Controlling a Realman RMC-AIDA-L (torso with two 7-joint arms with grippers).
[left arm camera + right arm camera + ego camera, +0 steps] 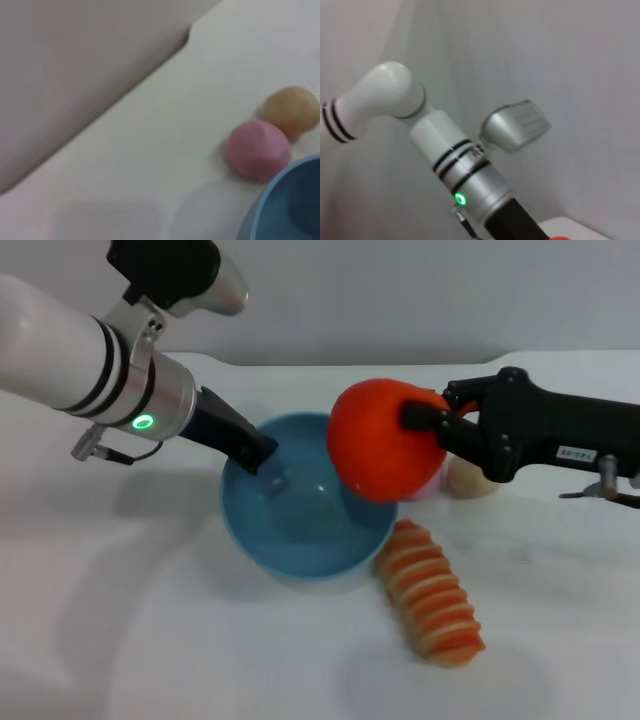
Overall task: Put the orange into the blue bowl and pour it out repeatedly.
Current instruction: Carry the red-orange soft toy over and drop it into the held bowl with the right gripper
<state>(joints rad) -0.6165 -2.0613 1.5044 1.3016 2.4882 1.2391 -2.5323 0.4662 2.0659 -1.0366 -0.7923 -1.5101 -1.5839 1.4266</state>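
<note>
The blue bowl in my left gripper needs to be set free on the white table (295, 570), next to the ridged piece of bread.
The orange (375, 445) is glossy red-orange and hangs in the air above the right rim of the blue bowl (300, 530). My right gripper (425, 425) is shut on it from the right. The bowl is empty and is held up just above the white table; part of its rim also shows in the left wrist view (290, 205). My left gripper (262, 455) is at the bowl's back-left rim and shut on that rim. A sliver of the orange shows at the lower edge of the right wrist view (560, 238).
A long orange-and-cream ridged bread piece (432, 592) lies in front of the bowl, to its right. A pink ball (257, 149) and a tan ball (292, 111) sit behind the bowl's right side, under the right gripper. The right wrist view shows my left arm (455, 155).
</note>
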